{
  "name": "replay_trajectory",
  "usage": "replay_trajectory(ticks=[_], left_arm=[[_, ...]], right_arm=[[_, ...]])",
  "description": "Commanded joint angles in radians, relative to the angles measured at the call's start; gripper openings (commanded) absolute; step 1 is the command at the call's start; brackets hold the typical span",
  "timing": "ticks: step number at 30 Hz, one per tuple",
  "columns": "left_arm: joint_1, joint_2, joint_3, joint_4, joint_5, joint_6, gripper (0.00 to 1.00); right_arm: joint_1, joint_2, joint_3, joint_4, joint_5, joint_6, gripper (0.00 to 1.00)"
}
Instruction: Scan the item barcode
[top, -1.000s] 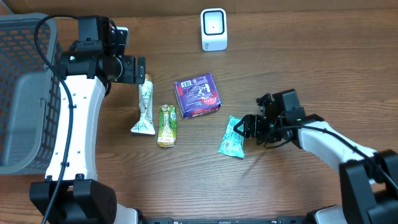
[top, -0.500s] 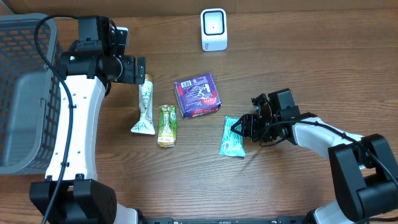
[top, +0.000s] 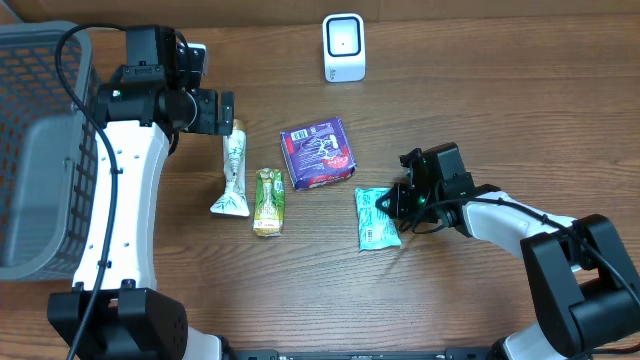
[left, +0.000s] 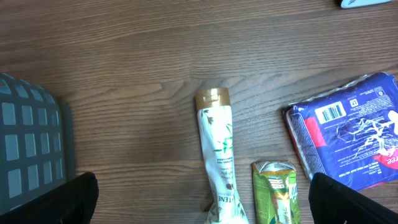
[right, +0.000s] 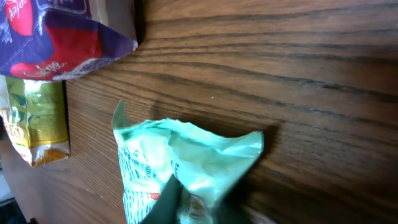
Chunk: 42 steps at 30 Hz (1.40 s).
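My right gripper is going to set the mint-green packet down on the bare wood (top: 408, 165) (right: 329, 53) next to the purple packet, away from the green-gold sachet.
A mint-green snack packet (top: 375, 220) lies on the wooden table right of centre. My right gripper (top: 397, 203) is shut on its crumpled right end. In the right wrist view the packet (right: 168, 155) bunches up around my dark fingers (right: 166, 198) at the bottom edge, where the right gripper (right: 199, 205) pinches the film. No barcode shows on it. The white scanner (top: 344, 47) stands at the table's back edge. My left gripper (top: 224, 112) hangs open above the cap end of a white tube (top: 232, 168), its left wrist view fingers (left: 59, 199) spread wide and holding nothing.
A purple packet (top: 318, 152) with a barcode showing in the left wrist view (left: 331, 113) lies mid-table. A green-gold sachet (top: 268, 200) lies beside the white tube (left: 219, 155). A grey mesh basket (top: 40, 150) fills the far left.
My right gripper slid left and closed on the mint-green packet's end. The packet stayed roughly in place and turned a little. The left arm stayed still.
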<state>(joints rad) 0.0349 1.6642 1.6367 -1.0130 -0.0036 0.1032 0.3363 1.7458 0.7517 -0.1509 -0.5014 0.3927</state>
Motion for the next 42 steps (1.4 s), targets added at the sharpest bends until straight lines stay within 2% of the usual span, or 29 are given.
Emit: replay_trajectory(ticks=[1,5,10,12,14,17,21,24,29,32,36,42], left_arm=[[0.004,-0.023,0.007,0.000,0.001,-0.018,1.00],[0.004,-0.023,0.007,0.000,0.000,-0.018,0.99],[0.004,-0.022,0.007,0.000,0.001,-0.018,1.00],[0.004,-0.023,0.007,0.000,0.001,-0.018,1.00],[0.004,-0.023,0.007,0.000,0.001,-0.018,0.99],[0.004,-0.023,0.007,0.000,0.000,-0.018,1.00],[0.004,-0.023,0.007,0.000,0.001,-0.018,0.99],[0.004,-0.022,0.007,0.000,0.001,-0.018,1.00],[0.004,-0.023,0.007,0.000,0.001,-0.018,1.00],[0.004,-0.023,0.007,0.000,0.001,-0.018,1.00],[0.004,-0.023,0.007,0.000,0.001,-0.018,0.99],[0.004,-0.023,0.007,0.000,0.000,-0.018,1.00]], right_arm=[[0.008,0.049,-0.042,-0.026,0.095,-0.006,0.04],[-0.027,0.043,-0.015,-0.066,0.023,-0.006,0.04],[-0.143,-0.020,0.068,-0.185,-0.171,-0.008,0.04],[-0.208,-0.080,0.109,-0.203,-0.322,-0.042,0.03],[-0.257,-0.149,0.138,-0.199,-0.391,-0.029,0.04],[-0.293,-0.247,0.162,-0.192,-0.385,0.018,0.04],[-0.296,-0.390,0.180,-0.192,-0.227,0.154,0.04],[-0.262,-0.521,0.180,-0.188,-0.029,0.277,0.04],[-0.138,-0.682,0.180,-0.159,0.294,0.446,0.04],[-0.041,-0.714,0.180,-0.142,0.460,0.542,0.04],[0.027,-0.705,0.180,-0.100,0.520,0.581,0.04],[0.049,-0.699,0.180,-0.043,0.538,0.581,0.04]])
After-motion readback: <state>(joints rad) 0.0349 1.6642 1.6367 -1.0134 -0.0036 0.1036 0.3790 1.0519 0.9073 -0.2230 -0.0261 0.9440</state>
